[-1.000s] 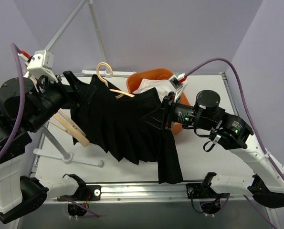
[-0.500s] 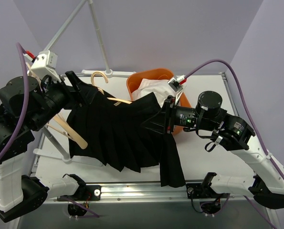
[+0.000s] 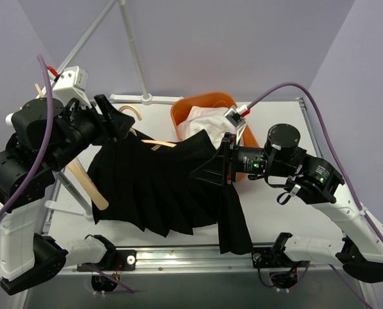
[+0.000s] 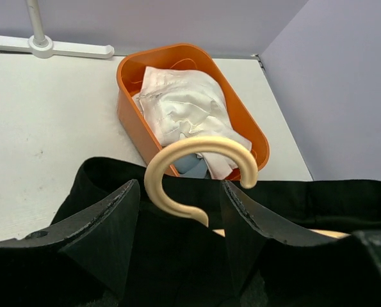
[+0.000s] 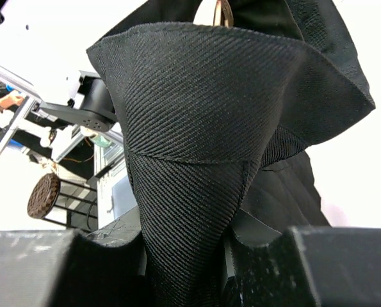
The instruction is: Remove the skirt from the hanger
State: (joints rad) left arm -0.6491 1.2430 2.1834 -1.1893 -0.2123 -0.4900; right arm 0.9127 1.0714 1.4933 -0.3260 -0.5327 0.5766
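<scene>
Next, my left gripper closes and pinches the hook's lower bend (image 4: 175, 208) before freeing the skirt, as the hanger's hook lies crosswise between its spread fingers.
A black pleated skirt (image 3: 159, 187) hangs from my right gripper above the table. The wooden hanger's hook (image 3: 132, 111) and a short piece of its bar (image 3: 158, 143) show above the waistband; one wooden arm (image 3: 88, 187) of another hanger, on the rack, sticks out at the lower left. My left gripper (image 3: 117, 122) is open around the hanger's hook; in the left wrist view the hook (image 4: 196, 146) rises between its spread fingers (image 4: 107, 224) over black cloth (image 4: 305, 198). My right gripper (image 3: 218, 168) is shut on a bunched fold of the skirt (image 5: 196, 115).
An orange basket (image 3: 207, 102) with white cloth (image 4: 184, 109) stands behind the skirt, right of centre. A white rack pole (image 3: 133, 64) rises at the back, its foot (image 4: 40, 43) on the table. Another white stand (image 3: 82, 206) lies at the left. A metal rail (image 3: 191, 257) runs along the front edge.
My left gripper has tilted and the hanger has moved down and left; the hook sits lower. The skirt has sagged lower and a piece of the bar is bared. The right gripper shifted slightly to the front.
</scene>
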